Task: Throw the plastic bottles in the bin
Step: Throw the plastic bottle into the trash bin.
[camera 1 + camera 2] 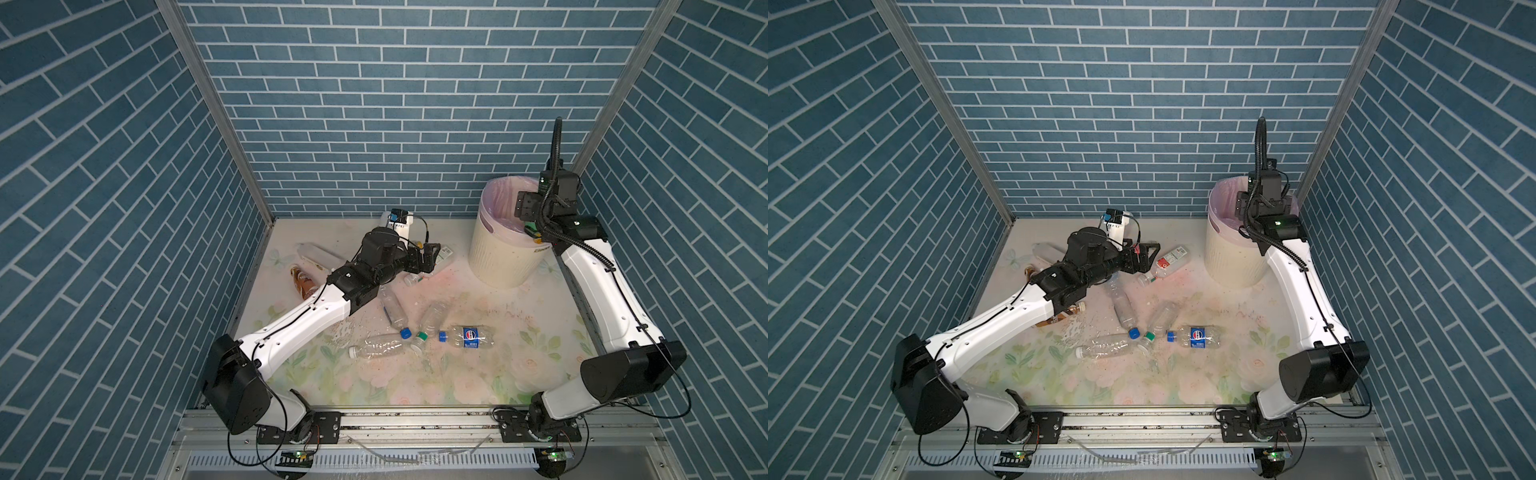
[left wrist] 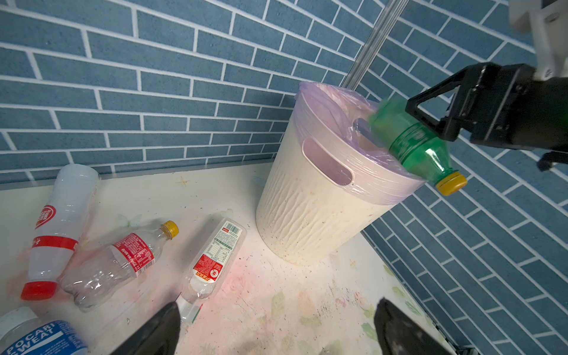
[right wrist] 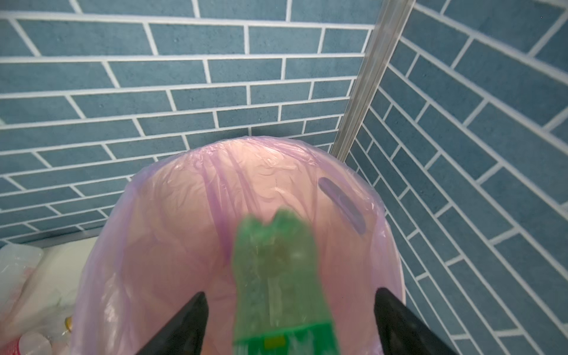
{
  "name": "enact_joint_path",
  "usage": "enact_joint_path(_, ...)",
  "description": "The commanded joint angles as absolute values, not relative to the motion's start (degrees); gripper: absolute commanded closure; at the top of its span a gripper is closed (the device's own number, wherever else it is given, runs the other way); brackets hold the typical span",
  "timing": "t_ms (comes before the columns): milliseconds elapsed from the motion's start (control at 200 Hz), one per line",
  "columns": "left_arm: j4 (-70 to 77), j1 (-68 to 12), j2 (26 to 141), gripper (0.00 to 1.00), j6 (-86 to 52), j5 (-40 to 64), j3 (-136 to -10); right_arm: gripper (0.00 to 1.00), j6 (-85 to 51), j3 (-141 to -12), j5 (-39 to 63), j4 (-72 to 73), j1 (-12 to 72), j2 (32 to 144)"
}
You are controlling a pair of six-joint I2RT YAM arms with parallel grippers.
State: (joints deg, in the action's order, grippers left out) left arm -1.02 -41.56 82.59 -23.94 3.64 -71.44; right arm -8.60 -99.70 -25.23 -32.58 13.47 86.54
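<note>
The left gripper will next move to the neck (image 1: 413, 278) (image 2: 194, 295) of the flat red-labelled bottle to the left of the bin and close there.
The cream ribbed bin (image 1: 498, 257) (image 2: 307, 215) with its pink liner (image 3: 184, 246) stands at the back right. My right gripper (image 1: 524, 208) (image 3: 289, 304) hovers over its mouth, open. A green bottle (image 2: 412, 144) (image 3: 276, 276) with a yellow cap sits blurred between the spread fingers with a gap on each side, tilted across the rim. My left gripper (image 1: 430, 255) (image 2: 276, 310) is open and empty, high above the table, about level with the bin's rim. Several clear bottles lie mid-table, one with a blue label (image 1: 467, 336).
A white red-capped bottle (image 2: 58, 227), a clear red-labelled one (image 2: 123, 264) and a blue Pocari bottle (image 2: 37, 338) lie by the back wall. A brown bottle (image 1: 303, 282) lies partly under the left arm. Tiled walls close in on three sides.
</note>
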Motion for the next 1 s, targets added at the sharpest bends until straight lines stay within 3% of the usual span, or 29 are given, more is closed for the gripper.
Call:
enact_joint_path(0, -1.6, -41.7, 82.6, 0.01, -23.1, 3.1, -72.2, 0.04, -9.2, -101.5, -23.6, -32.3, 13.7, 81.2)
enact_joint_path(380, -2.8, -41.9, 83.1, 0.01, -22.7, -3.2, -71.9, 0.01, -9.3, -98.4, -18.5, -31.5, 14.6, 80.8)
enact_joint_path(645, -8.4, -40.9, 81.7, 0.01, -20.3, -12.2, -72.6, 0.01, -4.4, -93.8, -19.6, -28.4, 26.7, 83.3)
enact_joint_path(785, -12.4, -39.9, 81.3, 0.01, -16.5, -11.6, -73.4, 0.01, -5.0, -89.4, -19.6, -25.9, 31.7, 84.1)
enact_joint_path(995, -20.0, -38.9, 84.1, 0.01, -17.3, -7.4, -76.4, 0.01, -7.4, -84.8, -17.2, -27.2, 32.9, 86.4)
